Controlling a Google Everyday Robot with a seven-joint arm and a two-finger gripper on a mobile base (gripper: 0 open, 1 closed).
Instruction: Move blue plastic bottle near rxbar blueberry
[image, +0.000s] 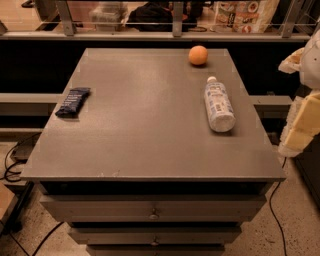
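The robot's gripper needs to close on the bottom end (222, 119) of the white plastic bottle, across from the white cap of the bottle.
The white plastic bottle (218, 104) lies on its side on the right part of the grey cabinet top (145, 130), with its white cap pointing to the far edge. The rxbar blueberry (73, 101), in a dark navy wrapper, lies flat near the left edge. The two are far apart, across the width of the top. My gripper (300, 127) shows as pale, cream-coloured parts at the right edge of the view, beyond the cabinet's right side. It is to the right of the bottle and touches nothing.
A small orange ball (198, 55) sits near the far edge, just beyond the bottle's cap. Drawers (152, 212) run below the front edge. A rail and shelf with bags (240, 15) stand behind. Cables (15, 165) lie on the floor at the left.
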